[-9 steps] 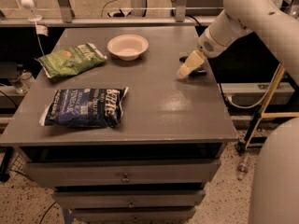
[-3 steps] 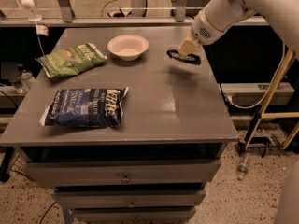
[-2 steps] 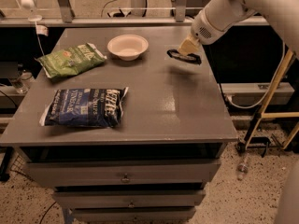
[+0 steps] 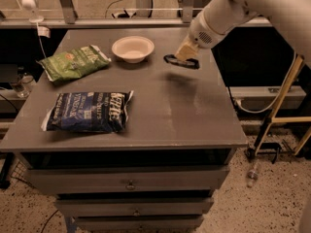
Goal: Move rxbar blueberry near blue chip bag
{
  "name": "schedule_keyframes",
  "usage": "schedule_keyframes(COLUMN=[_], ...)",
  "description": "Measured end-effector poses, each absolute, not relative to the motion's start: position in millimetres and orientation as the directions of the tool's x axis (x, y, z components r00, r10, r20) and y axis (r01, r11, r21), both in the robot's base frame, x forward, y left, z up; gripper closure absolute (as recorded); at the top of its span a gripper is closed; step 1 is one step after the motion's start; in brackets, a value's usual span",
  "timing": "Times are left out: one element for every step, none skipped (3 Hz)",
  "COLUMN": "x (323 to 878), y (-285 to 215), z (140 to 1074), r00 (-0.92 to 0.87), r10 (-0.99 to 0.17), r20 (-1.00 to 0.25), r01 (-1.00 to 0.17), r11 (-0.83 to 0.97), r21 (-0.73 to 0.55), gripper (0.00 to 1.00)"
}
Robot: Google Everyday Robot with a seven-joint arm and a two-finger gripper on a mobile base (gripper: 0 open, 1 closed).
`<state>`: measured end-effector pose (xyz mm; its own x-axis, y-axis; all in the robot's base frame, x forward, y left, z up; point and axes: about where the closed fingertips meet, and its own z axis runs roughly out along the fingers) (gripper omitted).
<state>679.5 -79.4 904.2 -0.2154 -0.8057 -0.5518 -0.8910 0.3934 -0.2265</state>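
The robot's gripper will set the rxbar blueberry down on the grey table (image 4: 132,78), between the white bowl and the blue chip bag. The bar is held a little above the table.
The rxbar blueberry (image 4: 181,61) is a small dark flat bar held in the tan fingers of my gripper (image 4: 186,55), a little above the back right part of the grey table (image 4: 194,115). Its shadow falls on the table just below. The white arm comes in from the upper right. The blue chip bag (image 4: 90,111) lies flat at the front left of the table, well away from the gripper, to its left and nearer the front edge.
A green chip bag (image 4: 73,62) lies at the back left. A white bowl (image 4: 132,47) stands at the back middle, just left of the gripper. The table has drawers below its front edge. A wooden stand is on the floor at the right.
Three seconds ago the gripper was low at the table's right side; it has since risen with the dark bar in it and shifted slightly left.
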Motion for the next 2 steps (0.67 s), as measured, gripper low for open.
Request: schedule_keyframes(x=[647.8, 620.7], y=[-26.9, 16.4], z=[906.6, 908.0], r00=[-0.056, 0.079], r10=[-0.830, -0.817], r20=[-0.555, -0.571], r01=[-0.940, -0.963], r11=[0.232, 0.087], r21=[-0.251, -0.256], gripper=[1.00, 1.00])
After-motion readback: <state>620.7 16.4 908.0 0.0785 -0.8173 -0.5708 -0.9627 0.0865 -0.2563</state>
